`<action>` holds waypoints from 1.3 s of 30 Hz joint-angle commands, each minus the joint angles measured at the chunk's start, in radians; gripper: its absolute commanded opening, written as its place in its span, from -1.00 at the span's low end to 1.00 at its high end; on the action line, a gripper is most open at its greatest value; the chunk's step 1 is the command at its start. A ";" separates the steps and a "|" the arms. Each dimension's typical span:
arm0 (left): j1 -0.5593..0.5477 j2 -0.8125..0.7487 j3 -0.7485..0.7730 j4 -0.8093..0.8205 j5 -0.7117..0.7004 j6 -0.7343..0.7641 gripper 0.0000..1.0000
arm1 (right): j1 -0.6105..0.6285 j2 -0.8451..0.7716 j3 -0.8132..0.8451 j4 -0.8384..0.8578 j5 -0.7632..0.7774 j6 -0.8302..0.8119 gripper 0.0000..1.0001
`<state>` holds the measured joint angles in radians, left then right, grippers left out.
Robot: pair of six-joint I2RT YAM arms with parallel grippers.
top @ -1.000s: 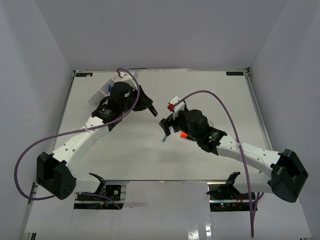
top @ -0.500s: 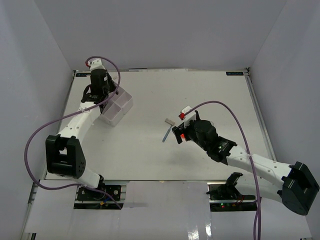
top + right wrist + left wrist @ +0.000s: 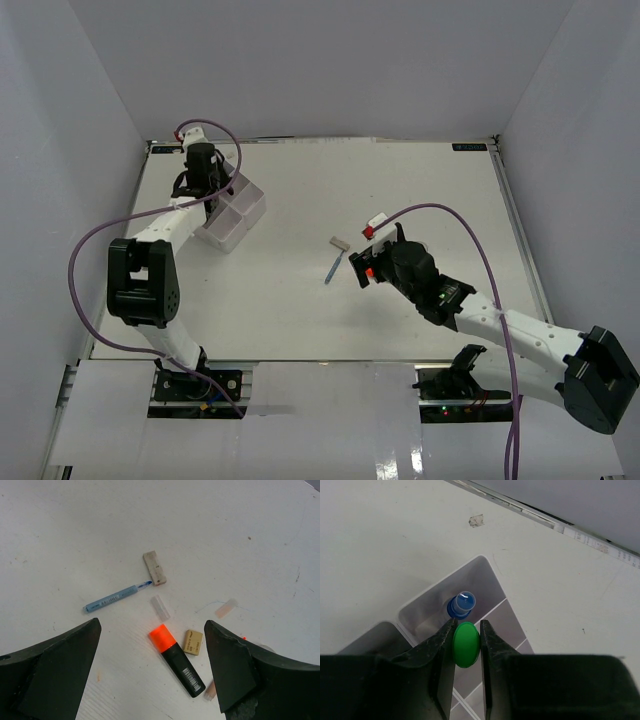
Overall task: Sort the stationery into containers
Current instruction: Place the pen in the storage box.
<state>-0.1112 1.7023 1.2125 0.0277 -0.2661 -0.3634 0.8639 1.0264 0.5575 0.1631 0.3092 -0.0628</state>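
Note:
My right gripper is going to close on the barcode end of the orange highlighter's black body (image 3: 378, 282) (image 3: 190, 676), leaving the orange cap free.
My left gripper (image 3: 466, 626) is shut on a green highlighter (image 3: 466, 644), seen cap end on between the fingers. It hangs above the white divided tray (image 3: 440, 584), over the divider beside the compartment that holds the blue-capped bottle (image 3: 461, 604). In the top view the tray (image 3: 245, 215) sits at the back left. My right gripper (image 3: 152, 624) is open and hovers over the orange highlighter (image 3: 177, 662), touching nothing. Around it lie a blue pen (image 3: 112, 599), a long pale eraser (image 3: 154, 568) and a small tan eraser (image 3: 193, 641).
A clear pen cap (image 3: 160, 607) and a pinkish scrap (image 3: 225, 608) lie near the orange highlighter. In the top view the blue pen (image 3: 333, 268) and the long eraser (image 3: 340, 243) sit mid-table, left of my right gripper. Grey walls enclose the table.
The left arm has swung from mid-table back to the far left and now hangs over the tray. The right arm drew back to the right, uncovering the pen and eraser.

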 commanded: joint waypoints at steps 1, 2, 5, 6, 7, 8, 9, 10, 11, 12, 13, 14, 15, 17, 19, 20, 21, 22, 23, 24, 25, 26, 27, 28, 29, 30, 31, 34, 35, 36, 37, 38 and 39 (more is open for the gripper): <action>0.007 -0.001 -0.004 0.018 -0.007 -0.016 -0.31 | -0.005 -0.026 -0.014 0.029 0.027 0.003 0.80; 0.007 0.002 -0.005 0.015 -0.005 -0.019 -0.27 | -0.005 -0.028 -0.013 0.027 0.027 0.004 0.80; 0.007 0.002 -0.011 0.006 -0.004 -0.025 -0.15 | -0.006 -0.023 -0.011 0.013 0.034 0.012 0.81; 0.007 0.000 -0.013 0.003 -0.004 -0.026 -0.13 | -0.006 -0.019 -0.007 0.000 0.037 0.018 0.81; 0.007 -0.001 -0.013 -0.002 -0.005 -0.025 -0.11 | -0.008 -0.015 -0.004 -0.010 0.048 0.021 0.80; 0.008 -0.009 -0.014 -0.008 -0.007 -0.025 -0.08 | -0.008 -0.008 -0.002 -0.017 0.053 0.027 0.81; 0.008 -0.012 -0.014 -0.011 -0.005 -0.026 -0.07 | -0.011 -0.002 0.004 -0.026 0.056 0.035 0.80; 0.010 -0.015 -0.014 -0.020 -0.004 -0.026 -0.05 | -0.012 0.004 0.005 -0.040 0.056 0.040 0.80; 0.008 -0.026 -0.013 -0.023 -0.004 -0.026 -0.04 | -0.014 0.009 0.007 -0.049 0.057 0.044 0.80; 0.008 -0.032 -0.010 -0.023 -0.001 -0.029 -0.03 | -0.019 0.014 0.013 -0.059 0.064 0.055 0.81; 0.008 -0.039 -0.005 -0.064 0.013 -0.031 0.01 | -0.023 0.026 0.018 -0.082 0.067 0.055 0.81; 0.008 -0.062 -0.002 -0.074 0.022 -0.032 0.03 | -0.035 0.035 0.022 -0.095 0.068 0.076 0.81; 0.008 -0.075 0.004 -0.084 0.031 -0.037 0.06 | -0.042 0.041 0.033 -0.108 0.071 0.089 0.82; 0.008 -0.102 0.013 -0.127 0.067 -0.042 0.17 | -0.064 0.067 0.042 -0.148 0.067 0.112 0.83; 0.008 -0.157 0.018 -0.156 0.100 -0.048 0.28 | -0.081 0.084 0.051 -0.162 0.054 0.132 0.86; 0.008 -0.179 0.016 -0.185 0.135 -0.048 0.36 | -0.101 0.099 0.055 -0.198 0.047 0.139 0.87; 0.008 -0.222 0.015 -0.199 0.158 -0.049 0.53 | -0.111 0.107 0.056 -0.206 0.032 0.146 0.89; 0.008 -0.248 0.006 -0.230 0.178 -0.046 0.61 | -0.124 0.125 0.062 -0.217 0.019 0.147 0.91; 0.008 -0.271 -0.002 -0.245 0.218 -0.045 0.69 | -0.147 0.138 0.068 -0.237 0.004 0.150 0.92; 0.008 -0.298 -0.013 -0.256 0.238 -0.040 0.85 | -0.157 0.149 0.073 -0.246 -0.013 0.153 0.94; 0.008 -0.349 -0.042 -0.267 0.258 -0.031 0.89 | -0.164 0.162 0.079 -0.254 -0.016 0.153 0.94; 0.008 -0.377 -0.060 -0.278 0.266 -0.019 0.93 | -0.178 0.187 0.088 -0.261 -0.019 0.152 0.96; 0.010 -0.407 -0.080 -0.279 0.319 -0.006 0.96 | -0.186 0.198 0.093 -0.276 -0.024 0.152 0.99; 0.008 -0.459 -0.121 -0.284 0.330 0.004 0.96 | -0.190 0.221 0.099 -0.284 -0.033 0.150 1.00; 0.010 -0.486 -0.145 -0.284 0.340 0.024 0.96 | -0.201 0.233 0.107 -0.289 -0.044 0.149 1.00; 0.010 -0.510 -0.166 -0.284 0.355 0.035 0.96 | -0.203 0.242 0.108 -0.293 -0.065 0.149 1.00; 0.008 -0.535 -0.188 -0.282 0.363 0.044 0.96 | -0.207 0.259 0.111 -0.297 -0.073 0.147 0.98; 0.008 -0.612 -0.280 -0.256 0.380 0.073 0.96 | -0.209 0.288 0.111 -0.297 -0.088 0.141 0.90; 0.008 -0.639 -0.325 -0.247 0.386 0.076 0.96 | -0.210 0.299 0.113 -0.298 -0.088 0.139 0.90; 0.008 -0.648 -0.343 -0.239 0.389 0.078 0.96 | -0.212 0.307 0.116 -0.298 -0.094 0.133 0.90; 0.008 -0.653 -0.353 -0.241 0.399 0.080 0.96 | -0.213 0.325 0.119 -0.306 -0.099 0.129 0.90; 0.008 -0.655 -0.355 -0.247 0.406 0.081 0.96 | -0.213 0.336 0.124 -0.310 -0.104 0.127 0.89; 0.008 -0.656 -0.354 -0.252 0.410 0.080 0.96 | -0.212 0.345 0.131 -0.315 -0.113 0.126 0.89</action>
<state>-0.1066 1.0653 0.8639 -0.2218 0.0967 -0.3077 0.6552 1.3514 0.6361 -0.1341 0.2291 0.0711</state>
